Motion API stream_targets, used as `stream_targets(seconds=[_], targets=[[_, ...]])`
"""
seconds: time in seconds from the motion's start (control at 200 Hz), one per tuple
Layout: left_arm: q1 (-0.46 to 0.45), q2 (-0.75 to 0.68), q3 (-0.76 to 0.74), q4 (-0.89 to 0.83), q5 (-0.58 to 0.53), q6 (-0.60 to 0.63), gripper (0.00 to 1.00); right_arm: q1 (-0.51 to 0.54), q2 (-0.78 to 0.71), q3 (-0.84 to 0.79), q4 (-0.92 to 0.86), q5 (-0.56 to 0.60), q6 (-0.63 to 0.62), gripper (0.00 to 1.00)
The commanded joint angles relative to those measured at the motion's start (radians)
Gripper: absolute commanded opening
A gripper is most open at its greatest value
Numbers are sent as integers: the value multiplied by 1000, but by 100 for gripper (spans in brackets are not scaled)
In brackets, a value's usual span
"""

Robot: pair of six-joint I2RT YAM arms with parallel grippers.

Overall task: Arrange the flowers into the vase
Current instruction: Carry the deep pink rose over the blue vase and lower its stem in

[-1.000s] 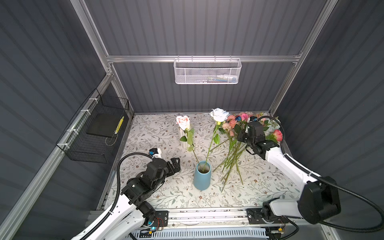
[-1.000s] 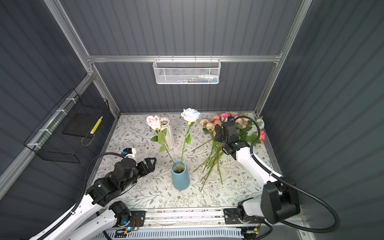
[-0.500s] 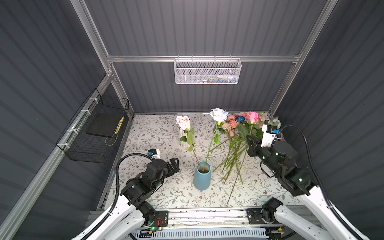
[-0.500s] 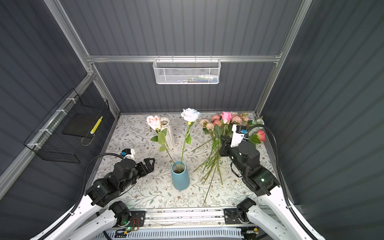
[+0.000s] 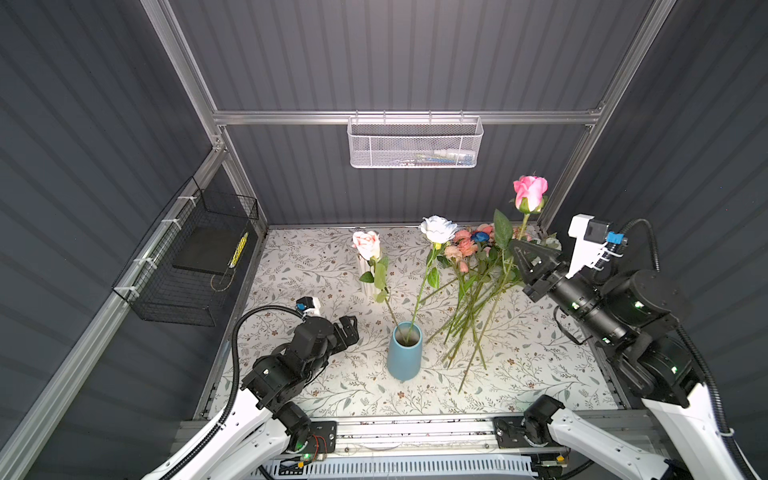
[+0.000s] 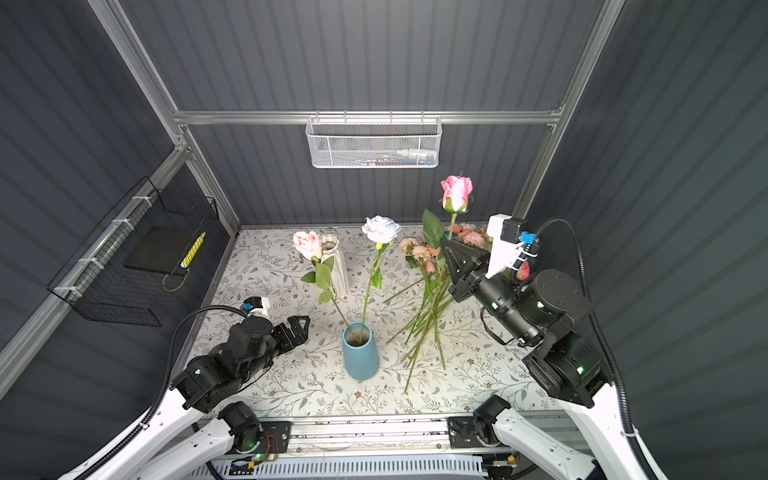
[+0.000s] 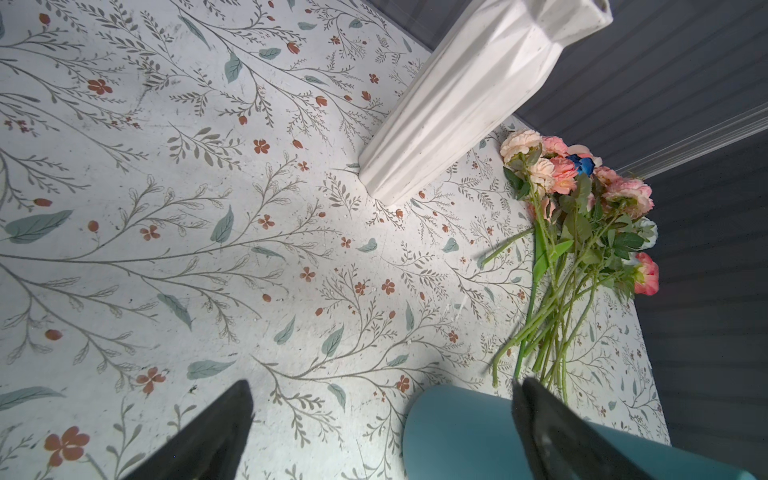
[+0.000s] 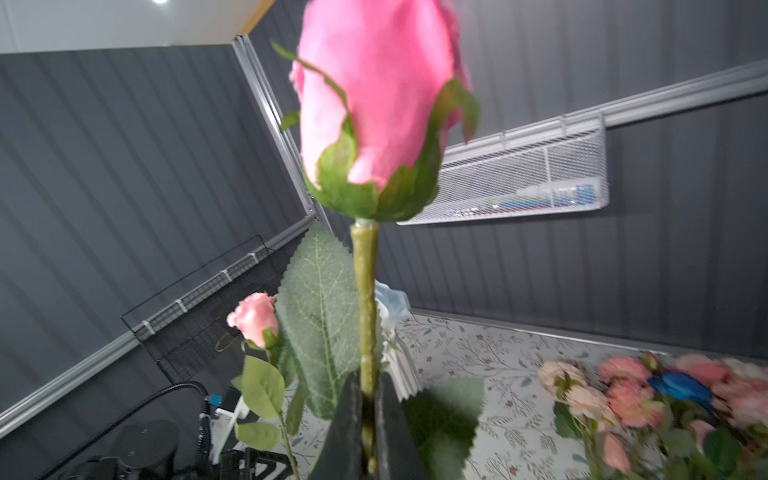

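Note:
The robot's right gripper needs to leave the bright pink rose in the blue vase (image 5: 408, 336) between the pale pink and white roses.
A blue vase (image 5: 404, 351) (image 6: 360, 351) (image 7: 457, 440) stands at the table's middle front and holds a pale pink rose (image 5: 366, 244) and a white rose (image 5: 437, 228). My right gripper (image 5: 515, 248) (image 6: 445, 246) (image 8: 368, 384) is shut on the stem of a bright pink rose (image 5: 530, 193) (image 6: 456, 193) (image 8: 374, 104). That rose is held upright and high over the pile of flowers (image 5: 478, 266) (image 6: 430, 274) (image 7: 582, 232) lying at the back right. My left gripper (image 5: 351, 325) (image 6: 302, 325) (image 7: 384, 386) is open and empty, just left of the vase.
A white ribbed vase (image 6: 334, 262) (image 7: 465, 95) stands behind the blue one. A white mesh basket (image 5: 415, 143) hangs on the back wall. A black wire basket (image 5: 195, 266) hangs on the left wall. The table has a floral printed cloth (image 5: 311, 266).
The right arm has drawn back from the pile and risen, lifting the bright pink rose upright above the other flowers. The left arm has stayed still.

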Motion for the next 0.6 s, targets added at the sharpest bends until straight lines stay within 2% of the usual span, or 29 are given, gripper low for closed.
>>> stream_targets(seconds=[0.0, 0.195, 0.34, 0.595], targets=[[-4, 5, 36, -21, -19, -4, 100, 53, 79, 109, 67, -92, -34, 0], [-4, 12, 52, -27, -22, -4, 100, 234, 239, 297, 119, 11, -202, 0], [-5, 7, 54, -33, -28, -2, 100, 336, 347, 364, 186, 77, -313, 0], [-4, -6, 55, -41, -30, -2, 100, 414, 488, 439, 288, 144, -439, 0]])
